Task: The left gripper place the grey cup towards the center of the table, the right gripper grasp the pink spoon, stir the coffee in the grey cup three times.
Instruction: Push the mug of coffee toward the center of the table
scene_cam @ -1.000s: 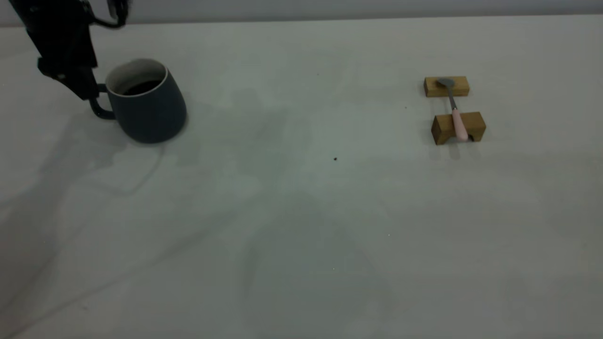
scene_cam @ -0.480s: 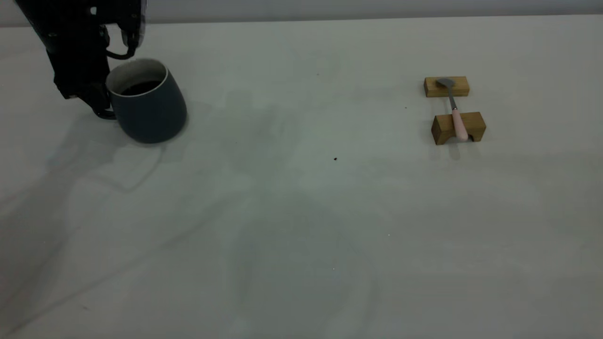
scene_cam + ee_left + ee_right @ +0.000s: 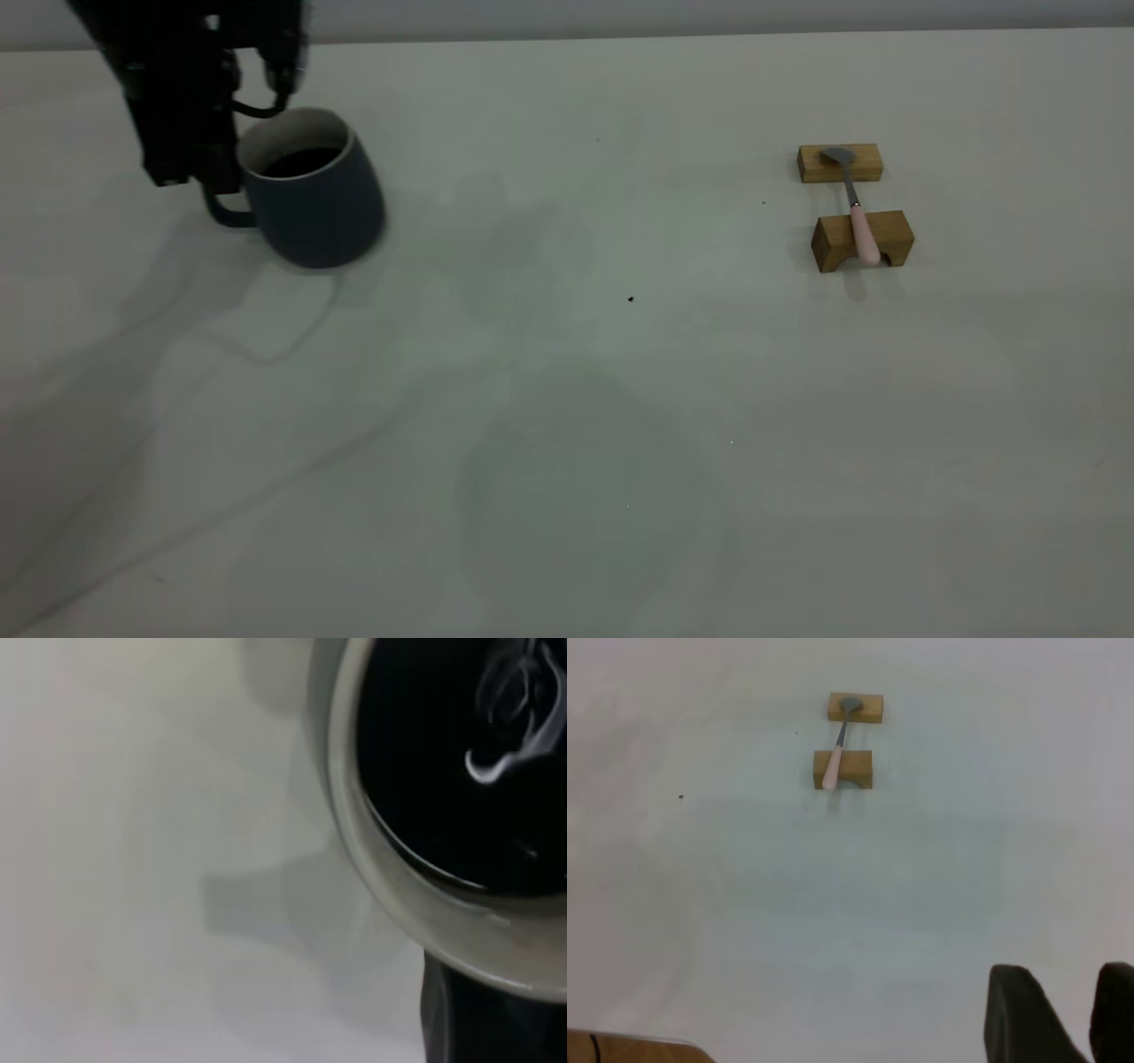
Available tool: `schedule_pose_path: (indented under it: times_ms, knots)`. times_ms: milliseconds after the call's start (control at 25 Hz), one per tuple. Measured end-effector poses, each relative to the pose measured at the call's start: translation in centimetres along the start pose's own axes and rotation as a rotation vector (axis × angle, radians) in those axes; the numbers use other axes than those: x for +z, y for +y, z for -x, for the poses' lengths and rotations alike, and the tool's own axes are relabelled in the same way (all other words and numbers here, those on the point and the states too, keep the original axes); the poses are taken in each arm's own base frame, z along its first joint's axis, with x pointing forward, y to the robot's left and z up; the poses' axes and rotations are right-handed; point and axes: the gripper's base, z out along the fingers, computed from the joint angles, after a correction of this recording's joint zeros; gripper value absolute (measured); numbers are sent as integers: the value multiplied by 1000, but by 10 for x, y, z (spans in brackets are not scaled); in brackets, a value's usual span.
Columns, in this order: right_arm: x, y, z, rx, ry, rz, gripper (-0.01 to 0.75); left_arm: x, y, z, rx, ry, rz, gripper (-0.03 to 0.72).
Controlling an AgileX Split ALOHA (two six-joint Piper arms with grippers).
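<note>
My left gripper is going to let go of the grey cup, setting it on the bare table (image 3: 547, 293) just beside the tiny dark speck.
The grey cup (image 3: 314, 208) stands at the far left of the table (image 3: 567, 443), with dark coffee (image 3: 301, 162) inside. My left gripper (image 3: 199, 177) is shut on its loop handle (image 3: 226, 215), on the cup's left side. The left wrist view looks straight down on the pale rim (image 3: 390, 895) and the glossy coffee (image 3: 461, 753). The pink spoon (image 3: 858, 220) lies across two wooden blocks at the right, bowl on the far one. My right gripper (image 3: 1063, 970) hangs open well away from the spoon (image 3: 835, 762), holding nothing; it is outside the exterior view.
The far wooden block (image 3: 840, 163) and the notched near block (image 3: 862, 241) carry the spoon. A tiny dark speck (image 3: 631, 299) lies near the table's middle. A brown edge (image 3: 629, 1050) shows in one corner of the right wrist view.
The left gripper closed in on the cup's handle, then slid the cup a short way to the right. The spoon and blocks have not moved.
</note>
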Motion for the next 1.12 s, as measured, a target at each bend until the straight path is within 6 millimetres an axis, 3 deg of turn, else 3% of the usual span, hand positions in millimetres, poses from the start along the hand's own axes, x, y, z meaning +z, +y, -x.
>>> schedule_pose_path:
  times_ms: [680, 840, 1120]
  knots:
    - [0, 0, 0, 0, 0, 0, 237, -5, -49, 128, 141, -75, 22, 208]
    - [0, 0, 0, 0, 0, 0, 237, -6, -56, 141, 168, -92, 34, 208]
    - [0, 0, 0, 0, 0, 0, 237, -5, -56, 142, 143, -97, 37, 252]
